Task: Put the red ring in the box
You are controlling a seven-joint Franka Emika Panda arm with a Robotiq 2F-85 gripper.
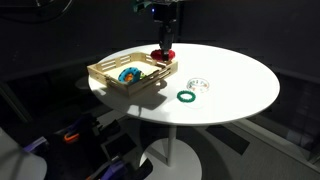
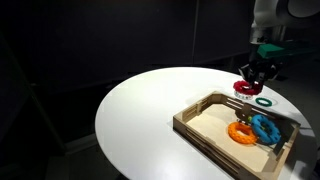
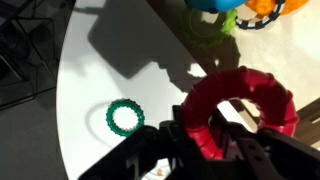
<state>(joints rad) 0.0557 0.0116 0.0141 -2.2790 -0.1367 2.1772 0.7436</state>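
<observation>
Next, I bring my gripper above the spot beside the orange ring and let go of the red ring there, so that it drops into the box [image 1: 143, 67].
My gripper [image 1: 163, 44] [image 2: 256, 72] [image 3: 205, 123] is shut on the red ring [image 1: 163, 55] [image 2: 246, 90] [image 3: 245, 95]. One finger is inside the ring's hole and the other is outside its band. The ring hangs well above the table by the far corner of the box [image 1: 105, 72] [image 2: 200, 120] [image 3: 295, 55], a shallow light-wood tray with slatted sides. In the wrist view the ring sits partly over the box's edge and partly over the white table.
Blue and orange rings [image 1: 128, 74] [image 2: 255, 128] [image 3: 245, 8] lie in the box. A dark green ring [image 1: 186, 97] [image 2: 263, 102] [image 3: 125, 118] lies on the round white table [image 1: 240, 85] [image 2: 140, 120], and a small pale object [image 1: 200, 84] is near it. The table's rim curves close by.
</observation>
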